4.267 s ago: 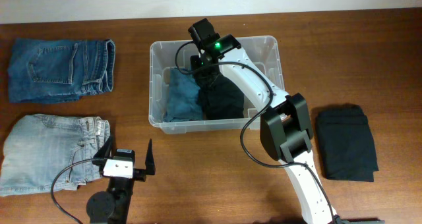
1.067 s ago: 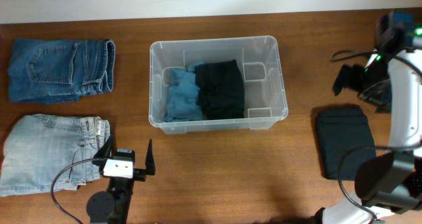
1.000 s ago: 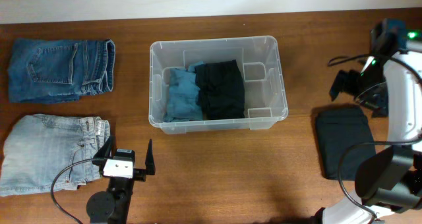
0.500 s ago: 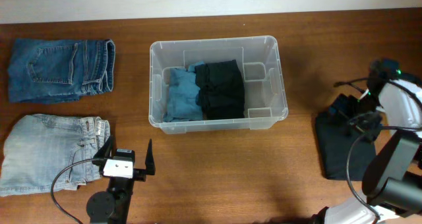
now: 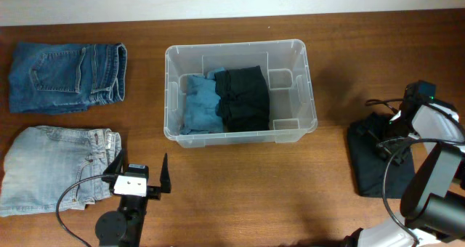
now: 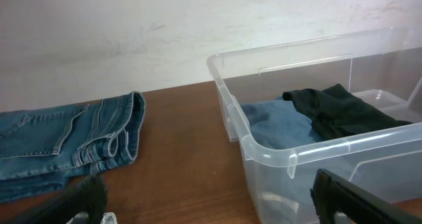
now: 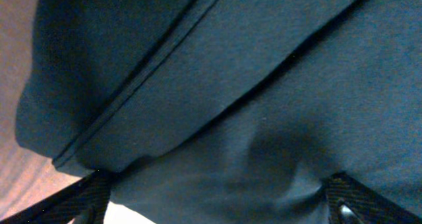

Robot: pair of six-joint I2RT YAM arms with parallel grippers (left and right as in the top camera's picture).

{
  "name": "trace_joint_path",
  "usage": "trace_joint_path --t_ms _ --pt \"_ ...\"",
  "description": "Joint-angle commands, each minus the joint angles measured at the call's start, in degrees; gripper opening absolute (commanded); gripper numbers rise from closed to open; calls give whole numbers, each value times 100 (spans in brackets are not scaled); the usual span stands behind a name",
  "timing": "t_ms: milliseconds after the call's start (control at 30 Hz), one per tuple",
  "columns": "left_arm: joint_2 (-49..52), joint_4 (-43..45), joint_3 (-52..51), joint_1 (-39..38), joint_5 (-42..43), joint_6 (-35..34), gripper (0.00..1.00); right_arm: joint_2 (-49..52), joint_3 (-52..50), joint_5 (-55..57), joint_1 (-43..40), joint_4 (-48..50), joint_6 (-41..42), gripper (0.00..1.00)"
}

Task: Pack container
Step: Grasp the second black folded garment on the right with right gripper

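Observation:
Next, my right gripper closes on the folded black garment (image 5: 378,128) (image 7: 221,192) well short of its far end, so that the cloth gets bunched up between its fingers.
The clear container (image 5: 293,133) stands mid-table, holding a teal garment (image 5: 198,105) and a black garment (image 5: 243,98). In the left wrist view its near rim (image 6: 290,155) is at the right, with both garments inside. A folded black garment (image 5: 378,171) lies on the table at the right. My right gripper (image 5: 383,136) is down on that garment's top edge. In the right wrist view the dark cloth (image 7: 237,85) fills the frame and the right gripper (image 7: 217,207) is open, its fingers (image 7: 86,197) wide apart with cloth between them. My left gripper (image 5: 138,167) rests open near the front edge, holding nothing.
Folded dark blue jeans (image 5: 67,76) lie at the back left, also seen as jeans (image 6: 66,145) in the left wrist view. Light blue jeans (image 5: 58,167) lie at the front left, beside my left gripper. A pale wall (image 6: 198,26) runs behind the table.
My right arm came across from over the clear container onto the folded black garment, and its jaws have opened wide. The left arm has not moved.

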Motion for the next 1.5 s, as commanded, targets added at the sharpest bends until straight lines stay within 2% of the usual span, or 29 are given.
trace_joint_path --t_ms 0,400,533,633,733,867,933,1267,1467 --pt "-31 -13 -24 31 42 92 99 125 -164 -363 -4 599 -13 94" --pt "-28 -13 -24 31 42 92 99 452 -151 -1130 -4 2664 -17 93" --pt "-28 -13 -24 31 42 92 99 450 52 -1279 -7 2953 -153 94" --pt "-28 -13 -24 31 42 92 99 402 468 -1401 -7 2507 -682 100" --pt "-28 -15 -24 31 42 92 99 293 1045 -1364 -4 1794 -1113 99" --pt "-28 -13 -24 31 42 92 99 271 1784 -1353 225 750 -2402 98" --pt "-28 -13 -24 31 42 92 99 271 1952 -918 444 367 -2968 98" --pt "-28 -13 -24 31 42 92 99 544 1963 2013 1513 -599 -3473 98" --pt "-28 -15 -24 31 42 92 99 581 1963 2444 1565 -883 -3471 99"
